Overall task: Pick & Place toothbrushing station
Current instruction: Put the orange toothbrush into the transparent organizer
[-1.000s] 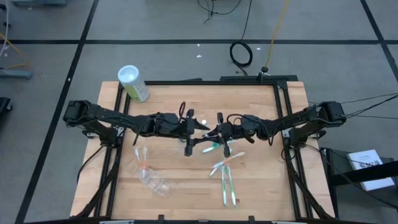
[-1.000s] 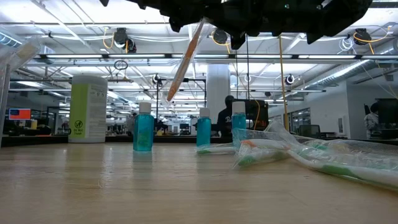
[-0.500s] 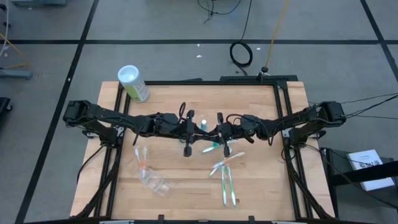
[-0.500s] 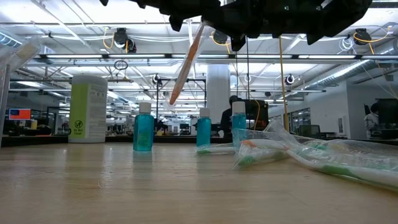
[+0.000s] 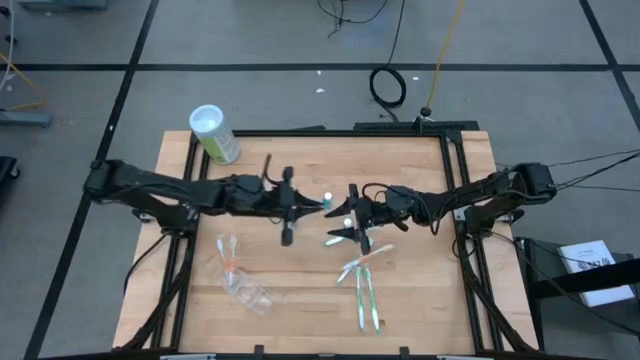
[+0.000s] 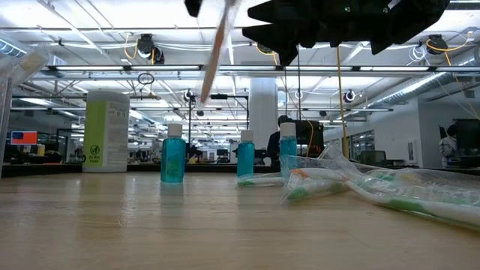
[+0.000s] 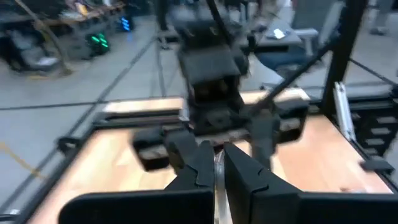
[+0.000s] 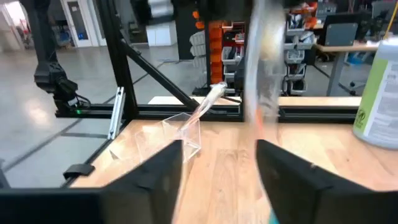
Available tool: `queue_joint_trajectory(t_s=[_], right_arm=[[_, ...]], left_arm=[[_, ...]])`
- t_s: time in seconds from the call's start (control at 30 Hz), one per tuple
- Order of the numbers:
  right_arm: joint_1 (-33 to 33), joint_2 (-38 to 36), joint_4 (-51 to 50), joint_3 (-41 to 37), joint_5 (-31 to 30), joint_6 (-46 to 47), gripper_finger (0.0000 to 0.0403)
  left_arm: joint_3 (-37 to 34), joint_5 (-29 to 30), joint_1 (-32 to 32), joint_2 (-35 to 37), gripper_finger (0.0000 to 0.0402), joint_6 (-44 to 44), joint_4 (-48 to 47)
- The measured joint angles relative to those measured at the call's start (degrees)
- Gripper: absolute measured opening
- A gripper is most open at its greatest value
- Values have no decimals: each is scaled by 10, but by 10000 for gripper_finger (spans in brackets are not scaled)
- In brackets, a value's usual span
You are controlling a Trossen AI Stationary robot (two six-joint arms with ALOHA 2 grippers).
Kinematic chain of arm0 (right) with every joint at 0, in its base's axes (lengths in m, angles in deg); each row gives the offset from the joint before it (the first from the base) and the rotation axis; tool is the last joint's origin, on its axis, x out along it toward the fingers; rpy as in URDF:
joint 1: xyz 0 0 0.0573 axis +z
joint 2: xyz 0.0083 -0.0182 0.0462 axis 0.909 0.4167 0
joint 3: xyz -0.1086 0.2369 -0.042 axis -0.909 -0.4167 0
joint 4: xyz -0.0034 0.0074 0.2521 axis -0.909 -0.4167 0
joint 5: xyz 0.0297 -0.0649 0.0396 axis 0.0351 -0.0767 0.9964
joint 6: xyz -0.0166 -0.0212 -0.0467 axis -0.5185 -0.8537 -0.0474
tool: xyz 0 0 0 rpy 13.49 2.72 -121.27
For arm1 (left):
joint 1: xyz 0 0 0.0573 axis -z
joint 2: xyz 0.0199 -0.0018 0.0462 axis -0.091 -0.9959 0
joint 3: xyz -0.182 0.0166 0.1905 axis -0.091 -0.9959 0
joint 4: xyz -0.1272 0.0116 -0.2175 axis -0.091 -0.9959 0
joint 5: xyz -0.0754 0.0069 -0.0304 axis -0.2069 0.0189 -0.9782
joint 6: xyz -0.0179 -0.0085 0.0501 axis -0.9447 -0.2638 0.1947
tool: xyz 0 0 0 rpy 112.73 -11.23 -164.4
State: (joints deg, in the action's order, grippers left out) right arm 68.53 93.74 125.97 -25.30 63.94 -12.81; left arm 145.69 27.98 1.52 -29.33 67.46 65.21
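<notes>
Next, I release the orange toothbrush from my left gripper in the clear holder's open end (image 5: 240, 272), beside the other orange-accented toothbrush.
My left gripper (image 5: 318, 206) is over the middle of the table, shut on a thin white toothbrush with an orange accent (image 6: 214, 52). The toothbrush hangs slanting above the tubes. My right gripper (image 5: 338, 220) faces it from the table's right and is open, its fingers (image 8: 171, 165) wide apart, with the toothbrush (image 8: 256, 68) just beyond them. Three blue tubes (image 6: 172, 154) (image 6: 245, 154) (image 6: 288, 150) stand upright on the wood. More toothbrushes (image 5: 365, 290) lie flat near the right front. The clear holder (image 5: 245, 290) lies at the left front. My left gripper pinches the toothbrush's thin shaft (image 7: 215, 171) between its two fingers, which come level from the table's left. The low view cuts off the place of contact at its top edge. The toothbrush hangs tilted below the fingers, its lower end (image 6: 201, 94) well clear of the table.
A green canister with a white lid (image 5: 215, 135) stands at the far left corner. Wrapped toothbrushes (image 6: 375, 187) lie close to the low camera. An orange-accented toothbrush (image 5: 228, 255) rests in the holder. The black frame rails (image 5: 300, 133) run along the table's edges.
My left gripper has shut on the toothbrush, and my right gripper has opened and let it go. My left gripper has then risen and drawn back toward the table's left, carrying the toothbrush higher, still tilted.
</notes>
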Motion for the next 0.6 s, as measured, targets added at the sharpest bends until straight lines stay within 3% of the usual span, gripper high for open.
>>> queue_joint_trajectory(t_s=[0.13, 0.27, 0.6], right_arm=[[0, -11, -5, 0, 13, 17, 262], [0, -33, -33, 0, 27, 17, 289], [0, -110, -111, 0, 26, 34, 297]], left_arm=[[0, 68, 35, 58, 4, -24, -82], [0, 171, 98, 117, 4, -82, -173], [-32, 537, 366, 192, 4, -351, -317]])
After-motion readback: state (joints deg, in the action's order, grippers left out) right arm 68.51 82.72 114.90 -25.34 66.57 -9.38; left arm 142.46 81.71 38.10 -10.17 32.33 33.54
